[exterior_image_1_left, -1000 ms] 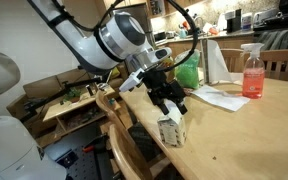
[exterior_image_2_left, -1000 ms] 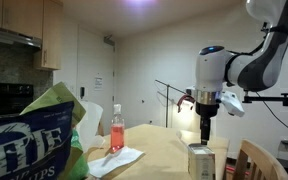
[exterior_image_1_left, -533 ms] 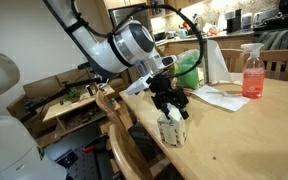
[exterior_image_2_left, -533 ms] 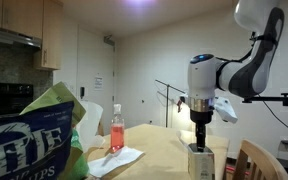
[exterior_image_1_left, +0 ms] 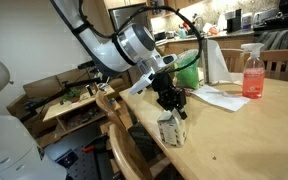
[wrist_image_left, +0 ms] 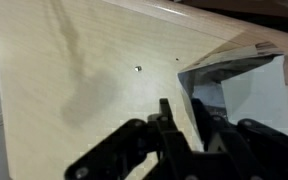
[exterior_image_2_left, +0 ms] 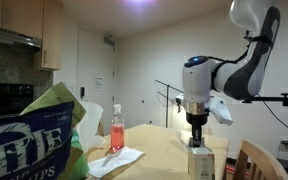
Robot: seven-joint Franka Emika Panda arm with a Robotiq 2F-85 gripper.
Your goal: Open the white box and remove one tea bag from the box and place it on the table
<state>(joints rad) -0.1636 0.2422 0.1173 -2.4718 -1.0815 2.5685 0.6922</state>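
Observation:
My gripper is tilted at the side edge of the white box (wrist_image_left: 246, 102), with a finger on either side of it. I need to finish closing on that edge next, then pull on it.
The white box (exterior_image_1_left: 171, 131) stands near the edge of the light-wood table (exterior_image_1_left: 246, 132), seen in both exterior views. My gripper (exterior_image_1_left: 174, 108) points down at a tilt onto the side edge of the box's top. In an exterior view the gripper (exterior_image_2_left: 196, 139) meets the box (exterior_image_2_left: 200, 161) from above. The wrist view shows the box (wrist_image_left: 246, 88) open, with a grey inside. My gripper (wrist_image_left: 183, 116) has its jaws drawn close on the box's near wall, one finger outside and one inside. The tea bag is hidden.
A pink spray bottle (exterior_image_1_left: 252, 72) and white paper sheets (exterior_image_1_left: 219, 97) lie farther along the table, with a green bag (exterior_image_1_left: 189, 70) behind. A wooden chair (exterior_image_1_left: 117, 128) stands at the table edge beside the box. A chip bag (exterior_image_2_left: 34, 140) fills the foreground.
The gripper has come down onto the box top. Its jaws have gone from wide open to nearly together on the box's wall.

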